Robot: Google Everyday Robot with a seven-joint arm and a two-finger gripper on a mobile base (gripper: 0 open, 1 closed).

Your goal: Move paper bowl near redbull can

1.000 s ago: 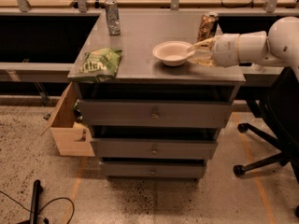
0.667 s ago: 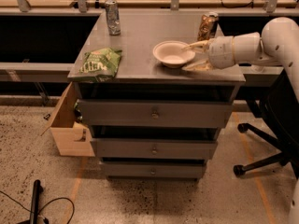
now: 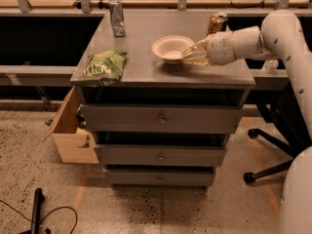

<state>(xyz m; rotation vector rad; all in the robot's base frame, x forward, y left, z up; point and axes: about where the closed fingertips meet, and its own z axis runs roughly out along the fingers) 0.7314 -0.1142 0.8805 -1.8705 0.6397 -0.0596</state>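
Note:
The robot's gripper needs to release the paper bowl just in front of the redbull can (image 3: 131,35), behind the green snack bag.
The paper bowl (image 3: 169,48) is off-white and shallow and sits at the middle of the grey cabinet top (image 3: 146,74). My gripper (image 3: 188,55) reaches in from the right and is shut on the bowl's right rim. The redbull can (image 3: 116,17), slim and silvery, stands upright at the back left of the top, well to the left of the bowl and behind it.
A gold-brown can (image 3: 217,23) stands at the back right, just behind my arm. A green snack bag (image 3: 103,67) lies at the front left corner. A wooden drawer box (image 3: 70,130) juts out at the cabinet's left. An office chair base (image 3: 270,155) is at the right.
My gripper has moved left and a little toward the back, carrying the paper bowl with it by the rim. The cans and the bag have not moved.

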